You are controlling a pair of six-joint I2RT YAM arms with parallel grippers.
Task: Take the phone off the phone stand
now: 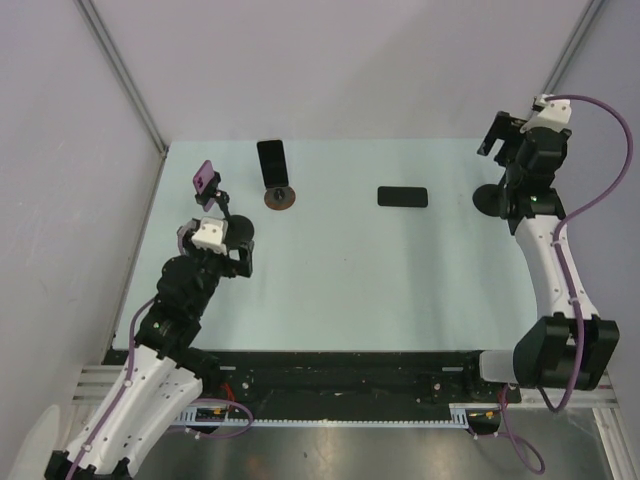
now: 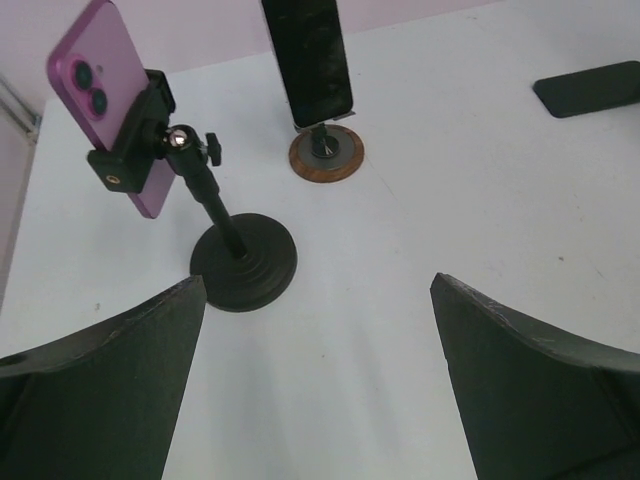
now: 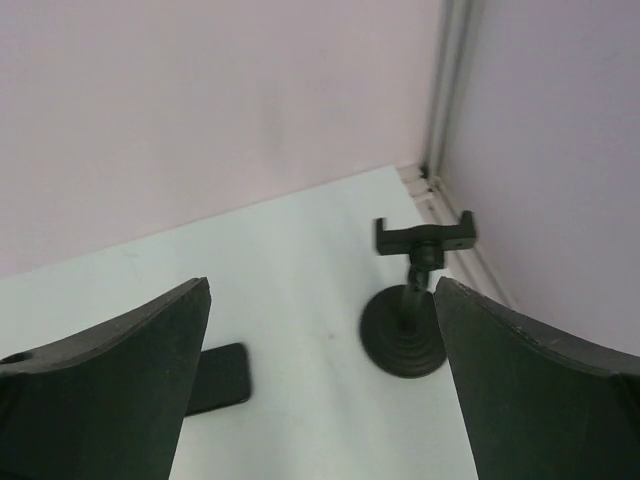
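Observation:
The robot's left gripper needs to next move to the purple phone's camera end (image 1: 199, 177) (image 2: 66, 64), above the clamp of the black stand, and close there.
A purple phone (image 1: 205, 178) is clamped in a black stand with a round base (image 2: 243, 262) at the table's left; it also shows in the left wrist view (image 2: 95, 90). A black phone (image 1: 271, 160) stands upright on a stand with a wooden disc base (image 2: 326, 155); it also shows in the left wrist view (image 2: 307, 55). My left gripper (image 2: 318, 284) is open and empty, just short of the black stand's base, and shows in the top view (image 1: 232, 240). My right gripper (image 3: 322, 285) is open and empty, held high at the far right (image 1: 503, 135).
Another black phone (image 1: 402, 196) lies flat on the pale table (image 1: 350, 280), seen in both wrist views (image 2: 590, 88) (image 3: 218, 378). An empty black clamp stand (image 3: 405, 340) stands by the right wall, under my right arm (image 1: 492, 199). Walls close three sides.

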